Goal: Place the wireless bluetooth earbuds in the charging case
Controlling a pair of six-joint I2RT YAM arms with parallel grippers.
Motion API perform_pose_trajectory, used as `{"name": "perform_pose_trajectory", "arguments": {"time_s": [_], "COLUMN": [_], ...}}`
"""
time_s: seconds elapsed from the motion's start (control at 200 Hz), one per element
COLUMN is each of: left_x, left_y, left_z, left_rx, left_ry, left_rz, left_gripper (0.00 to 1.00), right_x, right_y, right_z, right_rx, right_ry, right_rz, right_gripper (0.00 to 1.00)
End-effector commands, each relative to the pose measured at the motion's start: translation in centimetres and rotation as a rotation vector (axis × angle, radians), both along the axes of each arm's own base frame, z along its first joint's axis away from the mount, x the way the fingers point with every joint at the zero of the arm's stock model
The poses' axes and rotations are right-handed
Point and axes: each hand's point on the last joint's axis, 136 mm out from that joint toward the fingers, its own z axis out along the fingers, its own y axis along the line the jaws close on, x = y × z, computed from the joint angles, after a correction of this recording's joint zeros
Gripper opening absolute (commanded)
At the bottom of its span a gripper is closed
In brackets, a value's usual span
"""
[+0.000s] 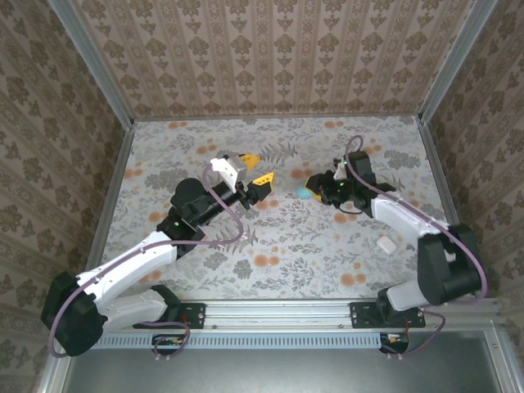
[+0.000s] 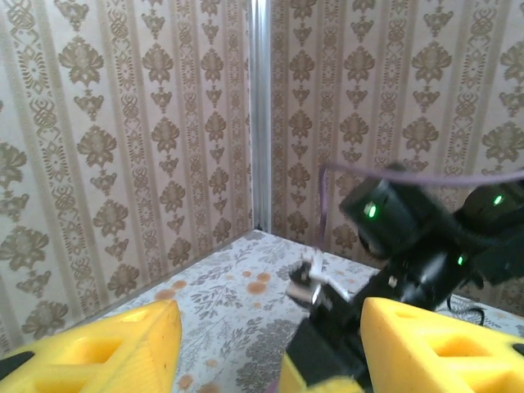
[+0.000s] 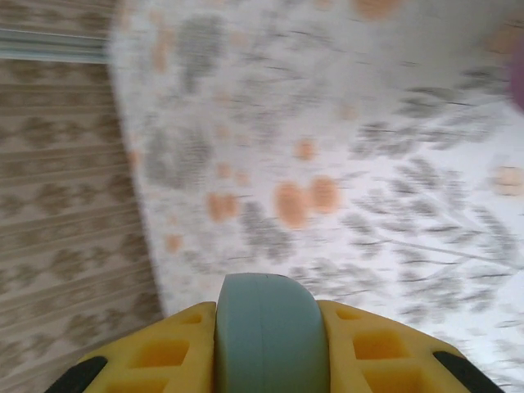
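Note:
My right gripper needs to release the teal charging case onto the floral table (image 1: 322, 219), close to the purple piece and right beside some printed orange flowers. The case is now held above the table's middle.
The charging case (image 3: 264, 336) is a teal pebble-shaped shell, pinched between the yellow fingers of my right gripper (image 3: 264, 348), which is shut on it. From above, the case (image 1: 306, 193) shows as a teal spot at the tip of the right gripper (image 1: 312, 189), held above the table's middle. My left gripper (image 1: 257, 168) hangs just to its left, facing it. In the left wrist view the left gripper (image 2: 270, 348) is open, its yellow fingers (image 2: 110, 348) wide apart with nothing between them. The earbuds are out of view.
A small white case (image 1: 386, 244) lies on the floral table (image 1: 311, 246) at the right, beside the right arm's forearm. Patterned walls and metal posts (image 2: 260, 115) close the table in on three sides. The right arm's black wrist (image 2: 409, 237) stands close in front of the left gripper.

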Motion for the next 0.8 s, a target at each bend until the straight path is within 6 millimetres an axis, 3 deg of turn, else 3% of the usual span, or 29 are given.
{"name": "perform_pose_trajectory", "arguments": {"time_s": [0.0, 0.085, 0.225, 0.485, 0.665, 0.795], "left_x": [0.6, 0.5, 0.4, 0.7, 0.6, 0.6], "left_y": [1.0, 1.1, 1.3, 1.3, 1.1, 1.4], "left_z": [-0.8, -0.7, -1.0, -1.2, -1.3, -1.3], "left_rx": [0.035, 0.035, 0.048, 0.048, 0.043, 0.04], "left_ry": [0.006, 0.006, 0.01, 0.01, 0.015, 0.012], "left_rz": [0.06, 0.062, 0.07, 0.076, 0.065, 0.076], "left_gripper": [0.62, 0.62, 0.63, 0.63, 0.63, 0.63], "right_x": [0.1, 0.2, 0.2, 0.0, -0.7, -1.3], "right_y": [-0.8, -1.0, -1.5, -1.9, -2.7, -3.5], "right_z": [-4.0, -6.5, -8.7, -10.4, -11.1, -10.5], "right_rx": [-0.114, -0.138, -0.211, -0.258, -0.307, -0.348], "right_ry": [0.021, 0.077, 0.098, 0.097, 0.117, 0.119], "right_rz": [-0.005, -0.018, -0.036, -0.025, -0.023, -0.015], "right_gripper": [0.09, 0.09, 0.09, 0.12, 0.28, 0.33]}}
